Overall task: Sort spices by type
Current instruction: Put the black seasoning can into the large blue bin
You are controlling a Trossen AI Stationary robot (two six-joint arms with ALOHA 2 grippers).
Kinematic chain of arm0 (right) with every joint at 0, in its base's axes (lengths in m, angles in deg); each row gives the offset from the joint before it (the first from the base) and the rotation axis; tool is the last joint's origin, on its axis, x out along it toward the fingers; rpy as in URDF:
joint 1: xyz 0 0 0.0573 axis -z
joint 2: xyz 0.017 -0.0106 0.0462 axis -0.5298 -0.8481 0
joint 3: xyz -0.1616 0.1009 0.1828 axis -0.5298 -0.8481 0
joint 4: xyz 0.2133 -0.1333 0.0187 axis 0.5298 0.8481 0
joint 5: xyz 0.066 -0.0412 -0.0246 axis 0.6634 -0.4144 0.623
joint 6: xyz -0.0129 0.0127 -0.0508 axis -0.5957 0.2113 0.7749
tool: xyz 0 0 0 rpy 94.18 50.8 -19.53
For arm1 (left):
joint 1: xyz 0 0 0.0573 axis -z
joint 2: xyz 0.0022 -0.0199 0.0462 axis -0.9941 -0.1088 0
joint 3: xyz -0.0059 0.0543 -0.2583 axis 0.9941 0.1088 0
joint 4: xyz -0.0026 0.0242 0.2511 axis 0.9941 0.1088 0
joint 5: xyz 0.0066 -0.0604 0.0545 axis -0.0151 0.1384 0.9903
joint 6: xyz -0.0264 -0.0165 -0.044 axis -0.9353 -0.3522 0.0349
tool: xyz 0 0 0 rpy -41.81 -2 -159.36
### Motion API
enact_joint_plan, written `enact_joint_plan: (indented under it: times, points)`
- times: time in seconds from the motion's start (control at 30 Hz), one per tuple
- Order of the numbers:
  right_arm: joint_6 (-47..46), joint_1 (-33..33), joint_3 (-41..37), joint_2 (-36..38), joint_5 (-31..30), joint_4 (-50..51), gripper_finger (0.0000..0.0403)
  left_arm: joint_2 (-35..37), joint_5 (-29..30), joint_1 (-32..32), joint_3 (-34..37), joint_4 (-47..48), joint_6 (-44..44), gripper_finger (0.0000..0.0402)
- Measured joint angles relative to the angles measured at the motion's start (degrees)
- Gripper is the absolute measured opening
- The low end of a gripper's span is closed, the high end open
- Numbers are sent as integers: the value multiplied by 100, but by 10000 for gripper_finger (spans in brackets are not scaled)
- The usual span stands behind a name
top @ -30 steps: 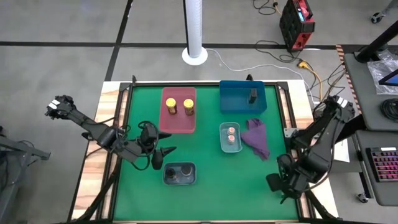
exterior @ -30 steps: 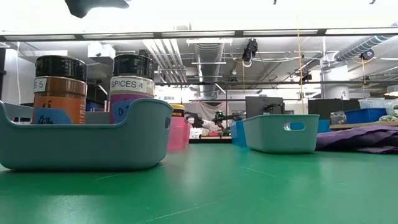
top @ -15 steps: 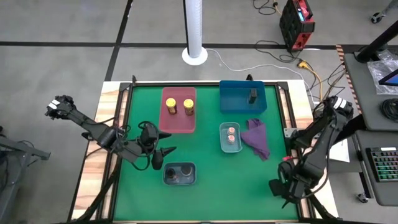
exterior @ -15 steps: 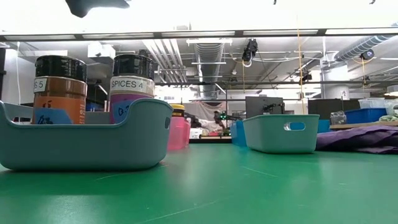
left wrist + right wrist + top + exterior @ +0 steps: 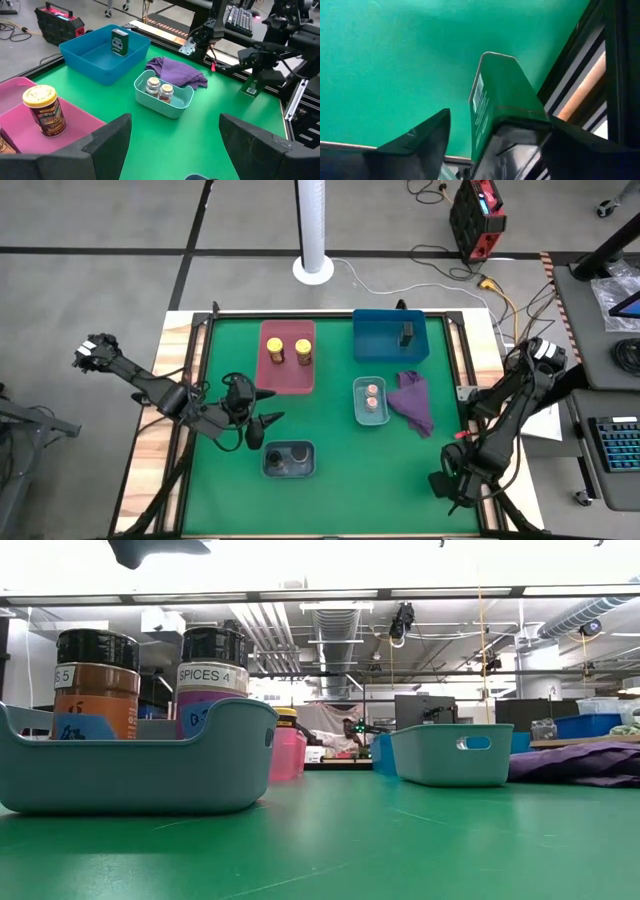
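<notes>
My right gripper is at the green jar's dark-lid end, so my left gripper should take the jar's base end (image 5: 498, 61) in midair for my right to regrasp.
My left gripper (image 5: 268, 408) (image 5: 175, 150) hangs open over the mat, just beyond the grey tray (image 5: 290, 461) that holds two round dark-lidded jars (image 5: 95, 685) (image 5: 212, 680). Two yellow-lidded jars (image 5: 275, 350) (image 5: 303, 352) stand in the pink tray. One slim dark jar (image 5: 407, 333) stands in the blue tray. Two tiny pinkish jars (image 5: 372, 395) sit in the small teal tray. My right gripper (image 5: 447, 483) is open at the mat's near right corner. In its wrist view a slim green rectangular jar (image 5: 495, 100) lies between its fingers; in the high view the gripper hides it. My right gripper has one finger (image 5: 580, 145) right beside the green jar's dark lid end (image 5: 520, 137). Whether it touches there I cannot tell. The other finger (image 5: 415, 142) stands apart from the jar, with bare mat showing between them.
A purple cloth (image 5: 413, 402) lies right of the small teal tray (image 5: 455, 753). The table's black frame rail (image 5: 600, 60) runs close beside the green jar. Open green mat (image 5: 380, 470) lies between the grey tray and my right gripper.
My right gripper has moved a little toward the table's near edge at the right corner, with its arm leaning further that way. My left arm and all trays have kept still.
</notes>
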Motion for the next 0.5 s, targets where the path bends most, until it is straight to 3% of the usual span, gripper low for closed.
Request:
enact_joint_plan:
  times: [0.27, 0.33, 0.5]
  points:
    - [363, 53, 59, -123, -47, -121, 108, 15, -216, -4, -31, -762, 387, 284]
    - [538, 137, 225, 16, -406, -98, 109, 13, -376, -5, -154, -971, 642, 284]
    - [1595, 770, 936, 374, -2153, 399, 109, 9, -508, -39, -645, -1020, 1318, 284]
